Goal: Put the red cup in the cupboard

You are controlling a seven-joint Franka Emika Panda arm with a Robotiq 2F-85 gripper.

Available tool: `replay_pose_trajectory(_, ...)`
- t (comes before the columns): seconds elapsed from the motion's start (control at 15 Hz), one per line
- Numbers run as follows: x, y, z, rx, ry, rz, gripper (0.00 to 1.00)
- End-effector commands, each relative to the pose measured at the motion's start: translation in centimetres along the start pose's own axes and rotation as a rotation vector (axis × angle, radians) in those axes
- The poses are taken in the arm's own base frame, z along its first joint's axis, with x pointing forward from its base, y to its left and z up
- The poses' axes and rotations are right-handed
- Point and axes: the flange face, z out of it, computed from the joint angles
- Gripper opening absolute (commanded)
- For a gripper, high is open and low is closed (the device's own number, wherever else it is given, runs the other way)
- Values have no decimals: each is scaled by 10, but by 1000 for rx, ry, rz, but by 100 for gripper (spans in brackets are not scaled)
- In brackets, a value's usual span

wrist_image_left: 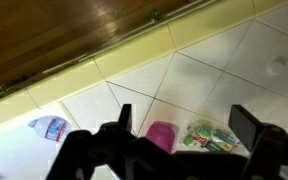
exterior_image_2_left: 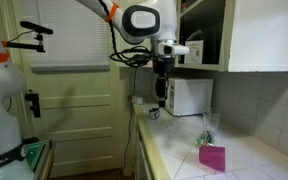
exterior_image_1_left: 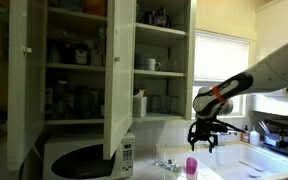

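Next, I move my gripper down next to the red cup beside the green packet and close it on the cup's upper sides (exterior_image_1_left: 191, 162) (wrist_image_left: 161, 133).
The red cup (exterior_image_1_left: 191, 166) is a small magenta tumbler standing upright on the white tiled counter; it also shows as the cup (exterior_image_2_left: 213, 157) and, from above, the cup (wrist_image_left: 161, 136). My gripper (exterior_image_1_left: 203, 146) hangs open in the air just above it and slightly to one side, holding nothing. In the wrist view the gripper (wrist_image_left: 184, 126) has its dark fingers (wrist_image_left: 124, 120) spread wide, with the cup low between them, nearer one finger. The gripper (exterior_image_2_left: 160, 105) hangs well to the right of the microwave. The cupboard (exterior_image_1_left: 154, 60) stands open above, its shelves crowded with jars and mugs.
A white microwave (exterior_image_1_left: 84, 158) sits under the cupboard, whose open door (exterior_image_1_left: 119, 80) juts out over it. A green packet (wrist_image_left: 212, 137) lies beside the cup. A plastic bottle (wrist_image_left: 49, 128) lies near the counter's edge. A window (exterior_image_1_left: 224, 55) is behind the arm.
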Motion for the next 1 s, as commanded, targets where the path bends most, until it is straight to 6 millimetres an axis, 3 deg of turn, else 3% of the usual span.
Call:
replay_pose_trajectory(0.0, 10, -16, 27, 1, 77, 97, 100)
replay_pose_trajectory(0.2, 27, -16, 47, -6, 140, 227, 100)
replay_pose_trajectory(0.33, 40, -8, 65, -34, 64, 278, 100)
replay_pose_trajectory(0.4, 27, -11, 51, -12, 98, 226, 100)
replay_pose_trajectory(0.53, 35, -6, 63, -26, 84, 247, 100)
replay_pose_trajectory(0.67, 36, -5, 63, -16, 119, 271, 100)
replay_pose_trajectory(0.93, 56, -27, 77, -9, 274, 297, 100)
